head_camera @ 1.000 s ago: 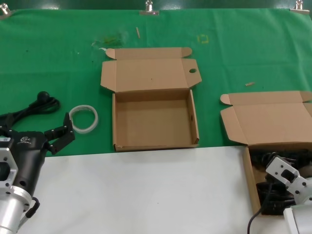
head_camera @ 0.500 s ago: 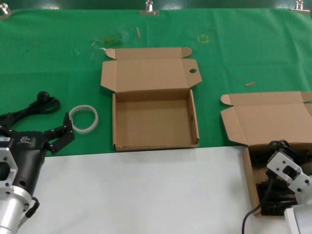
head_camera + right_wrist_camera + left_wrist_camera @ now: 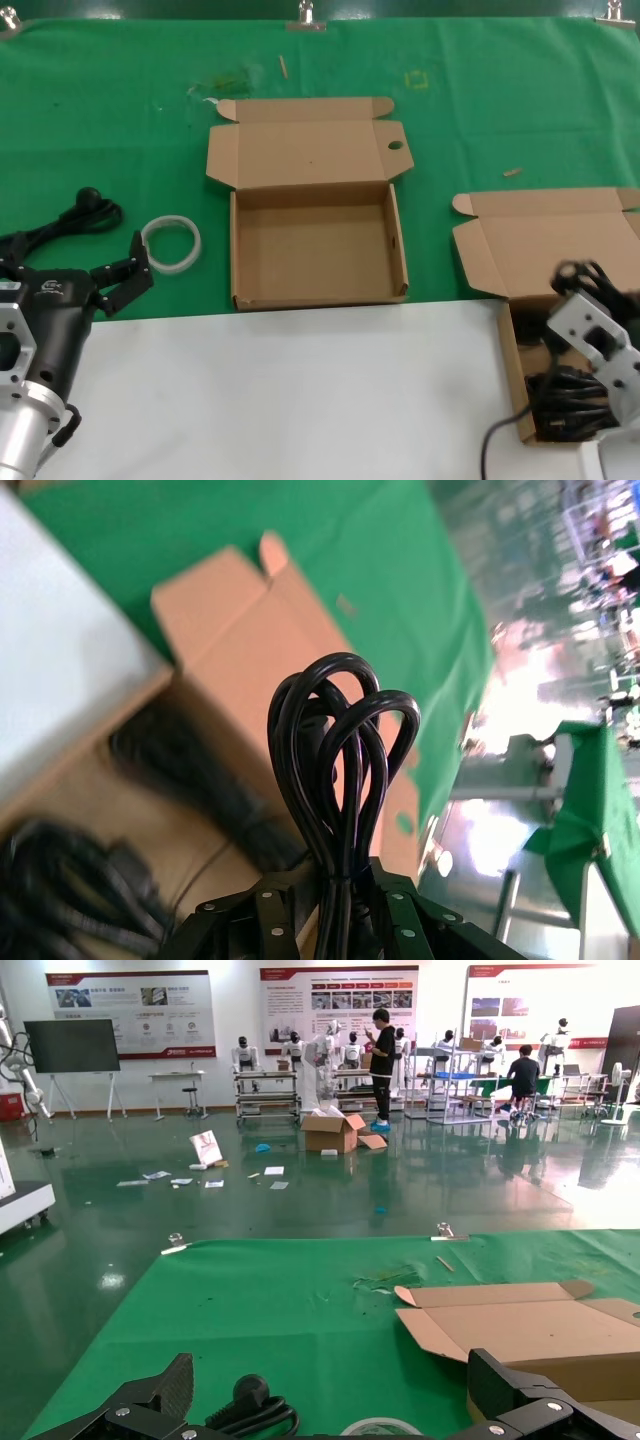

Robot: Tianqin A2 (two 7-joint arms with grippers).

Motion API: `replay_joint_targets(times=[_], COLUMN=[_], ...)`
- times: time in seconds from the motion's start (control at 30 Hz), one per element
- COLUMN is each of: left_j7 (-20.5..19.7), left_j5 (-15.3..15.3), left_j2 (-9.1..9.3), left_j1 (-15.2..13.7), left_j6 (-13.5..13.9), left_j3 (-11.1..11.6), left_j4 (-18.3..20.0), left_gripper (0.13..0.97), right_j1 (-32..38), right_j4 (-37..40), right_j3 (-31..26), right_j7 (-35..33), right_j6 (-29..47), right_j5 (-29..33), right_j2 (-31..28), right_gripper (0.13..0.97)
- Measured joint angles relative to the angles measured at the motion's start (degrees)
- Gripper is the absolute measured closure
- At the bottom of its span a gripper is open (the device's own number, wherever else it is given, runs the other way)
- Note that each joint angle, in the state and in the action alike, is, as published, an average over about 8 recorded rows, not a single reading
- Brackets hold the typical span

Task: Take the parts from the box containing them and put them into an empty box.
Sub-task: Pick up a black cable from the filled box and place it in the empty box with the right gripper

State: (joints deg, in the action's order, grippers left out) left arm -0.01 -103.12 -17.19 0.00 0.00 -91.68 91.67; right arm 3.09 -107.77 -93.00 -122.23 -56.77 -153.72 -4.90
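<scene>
The robot's right gripper should release the coiled black cord on the empty box's bottom, a little nearer the box's back side [image 3: 302, 238].
My right gripper [image 3: 583, 283] is shut on a coiled black cord [image 3: 338, 742] and holds it above the box containing the parts [image 3: 515, 362] at the front right. More black cords [image 3: 565, 400] lie in that box; they also show in the right wrist view [image 3: 190, 780]. The empty box [image 3: 318, 290] with the holed lid flap [image 3: 395, 146] stands open at the middle. My left gripper [image 3: 124, 277] is open and parked at the front left; its fingers [image 3: 155, 1400] frame the left wrist view.
A white ring [image 3: 171, 242] and a black cord with a round knob end [image 3: 88, 203] lie on the green cloth [image 3: 500, 90] beside my left gripper. The white table front [image 3: 300, 390] runs between the arms. The right box's lid [image 3: 545, 235] lies open behind it.
My right gripper has risen out of the right box with the coiled cord in it. The left arm has not moved.
</scene>
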Motion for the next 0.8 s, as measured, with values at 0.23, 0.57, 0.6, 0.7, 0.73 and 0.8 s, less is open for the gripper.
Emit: replay_joint_targets(times=[0.23, 0.57, 0.6, 0.7, 0.73, 0.8], left_j7=[0.0, 0.0, 0.0, 0.0, 0.0, 0.0], left_j5=[0.0, 0.0, 0.0, 0.0, 0.0, 0.0], left_j2=[0.0, 0.0, 0.0, 0.0, 0.0, 0.0], left_j1=[0.0, 0.0, 0.0, 0.0, 0.0, 0.0], left_j6=[0.0, 0.0, 0.0, 0.0, 0.0, 0.0], left_j3=[0.0, 0.0, 0.0, 0.0, 0.0, 0.0], left_j4=[0.0, 0.0, 0.0, 0.0, 0.0, 0.0], left_gripper=[0.132, 0.132, 0.132, 0.132, 0.132, 0.132], right_j1=[3.32, 11.6, 12.48, 14.98, 15.76, 17.16], right_j4=[-1.43, 5.96, 6.79, 8.86, 9.43, 10.41], right_j3=[-7.32, -19.41, -20.73, -24.79, -26.18, -28.81], right_j7=[3.25, 9.24, 10.15, 13.28, 14.46, 16.72], right_j6=[0.08, 5.45, 6.14, 7.97, 8.46, 9.23], right_j5=[1.41, -0.5, -1.03, -2.42, -2.76, -3.23], right_j2=[0.0, -0.16, -0.18, -0.3, -0.34, -0.44], right_gripper=[0.867, 0.867, 0.867, 0.867, 0.867, 0.867])
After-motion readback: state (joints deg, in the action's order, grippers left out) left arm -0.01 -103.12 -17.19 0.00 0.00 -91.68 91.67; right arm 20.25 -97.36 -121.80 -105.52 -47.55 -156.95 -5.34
